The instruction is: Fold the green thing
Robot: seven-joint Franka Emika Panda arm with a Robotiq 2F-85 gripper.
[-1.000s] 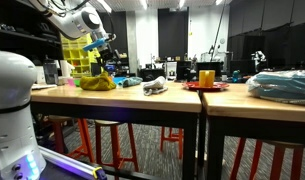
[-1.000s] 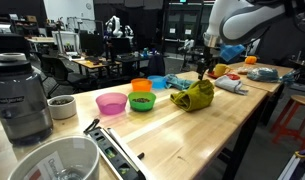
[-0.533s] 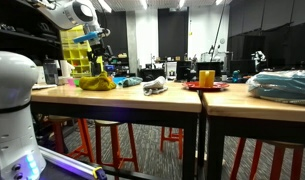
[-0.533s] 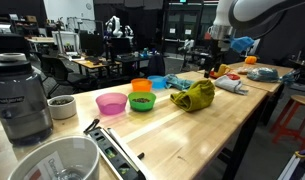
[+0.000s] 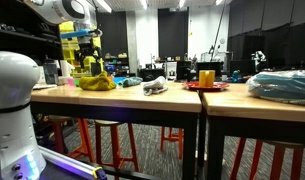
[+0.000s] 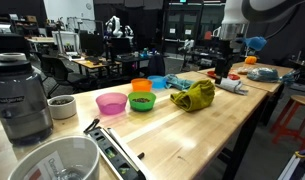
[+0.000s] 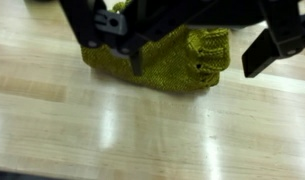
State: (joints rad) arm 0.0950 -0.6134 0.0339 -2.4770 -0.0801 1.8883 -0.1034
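My gripper needs to next move down to the green thing's bunched-up middle (image 5: pixel 101 77) (image 7: pixel 182 46). It should close there and take hold of the raised folds.
The green thing is a crumpled yellow-green knitted cloth (image 6: pixel 195 95) lying on the wooden table (image 6: pixel 192 135). It also shows in an exterior view (image 5: pixel 96 82) and fills the upper middle of the wrist view (image 7: pixel 162 62). My gripper (image 6: pixel 221 70) hangs above the cloth; it also shows in an exterior view (image 5: pixel 89 58). In the wrist view the gripper (image 7: pixel 195 68) is open and empty, its dark fingers (image 7: pixel 264 50) spread over the cloth.
Pink (image 6: pixel 112 103), green (image 6: pixel 142 101) and orange (image 6: pixel 141 85) bowls stand beside the cloth. A lidded container (image 6: pixel 22 95), a small cup (image 6: pixel 62 106) and a white bucket (image 6: pixel 54 160) are nearer. A grey item (image 5: pixel 155 88) and a red plate with a yellow cup (image 5: pixel 206 78) lie further along.
The gripper has risen and drawn away from the cloth. The cloth lies where it was, in the same crumpled shape.
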